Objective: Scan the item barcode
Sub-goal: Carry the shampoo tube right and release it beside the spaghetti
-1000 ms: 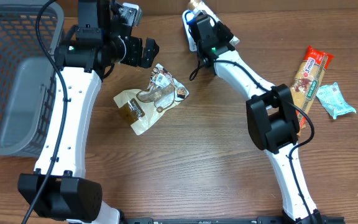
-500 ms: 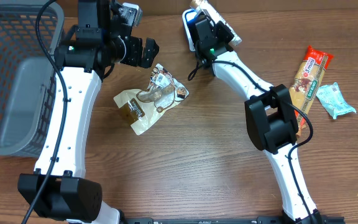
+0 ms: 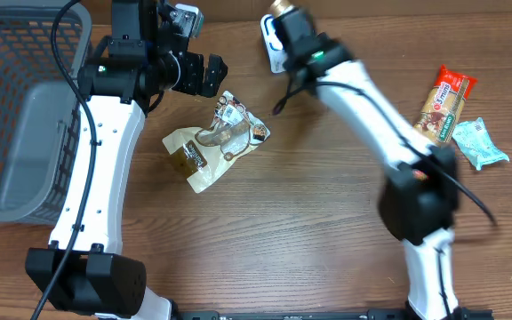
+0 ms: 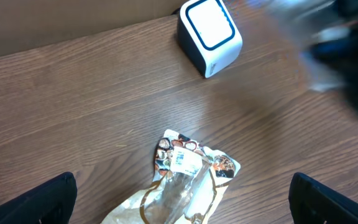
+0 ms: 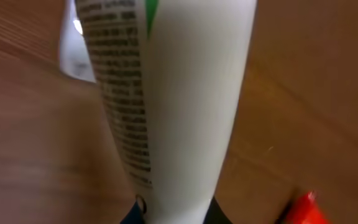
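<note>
Next, my right gripper lays the white tube between the orange spaghetti package and the teal packet [image 3: 457, 155].
A white tube [image 5: 185, 93] with black print and a green mark fills the right wrist view, and my right gripper [image 5: 173, 219] is shut on its lower end. Overhead, that gripper [image 3: 292, 25] hovers at the white, blue-ringed scanner box [image 3: 269, 43] at the table's far edge, with the tube's gold cap [image 3: 280, 7] poking out behind it. The scanner [image 4: 209, 34] shows fully in the left wrist view. My left gripper [image 3: 204, 76] hangs open above a clear-and-gold snack pouch [image 3: 216, 142], its fingers wide apart on either side of the pouch [image 4: 179, 186].
A grey basket [image 3: 25, 107] stands at the left edge. At the right lie an orange spaghetti package [image 3: 445, 102] and a teal packet [image 3: 480, 142]. A red wrapper edge [image 5: 303, 208] shows low in the right wrist view.
The right arm has swung, its elbow moving right and toward the front, while the gripper turned with the tube over the scanner. The left arm and pouch have not moved.
</note>
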Controlling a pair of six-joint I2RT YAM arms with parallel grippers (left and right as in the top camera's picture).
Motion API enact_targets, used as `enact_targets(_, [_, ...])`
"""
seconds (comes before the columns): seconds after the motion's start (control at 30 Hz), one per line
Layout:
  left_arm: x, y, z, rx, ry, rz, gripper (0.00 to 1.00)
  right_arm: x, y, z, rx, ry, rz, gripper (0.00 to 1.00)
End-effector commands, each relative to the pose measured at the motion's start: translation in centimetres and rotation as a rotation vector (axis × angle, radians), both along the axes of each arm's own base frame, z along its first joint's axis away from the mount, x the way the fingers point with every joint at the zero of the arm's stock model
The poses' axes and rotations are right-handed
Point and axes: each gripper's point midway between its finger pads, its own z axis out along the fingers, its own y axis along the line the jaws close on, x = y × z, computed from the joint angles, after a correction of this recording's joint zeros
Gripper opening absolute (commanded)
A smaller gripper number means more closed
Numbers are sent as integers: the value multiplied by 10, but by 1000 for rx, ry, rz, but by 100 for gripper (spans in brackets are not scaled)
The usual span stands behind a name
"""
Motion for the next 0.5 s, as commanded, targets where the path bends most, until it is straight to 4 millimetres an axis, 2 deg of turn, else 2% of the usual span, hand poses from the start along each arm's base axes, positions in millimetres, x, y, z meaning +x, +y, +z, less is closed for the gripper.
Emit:
enact_targets(0.0, [-2, -4, 11, 7, -34, -24, 100, -39, -20, 103, 426, -51, -154, 4])
enact_targets(0.07, [-2, -4, 11, 7, -34, -24, 100, -59, -52, 100, 453, 16, -293, 4])
enact_targets(0.13, [-2, -4, 11, 7, -34, -24, 100, -79, -88, 87, 439, 104, -431, 4])
enact_targets(0.23, [-2, -4, 11, 7, -34, -24, 100, -105, -142, 55, 405, 238, -664, 4])
enact_targets(0.27, [-2, -4, 11, 7, -34, -24, 100, -113, -162, 39, 380, 287, -736, 4])
enact_targets(0.47, [-2, -4, 11, 7, -34, -24, 100, -142, -241, -39, 228, 399, -955, 4])
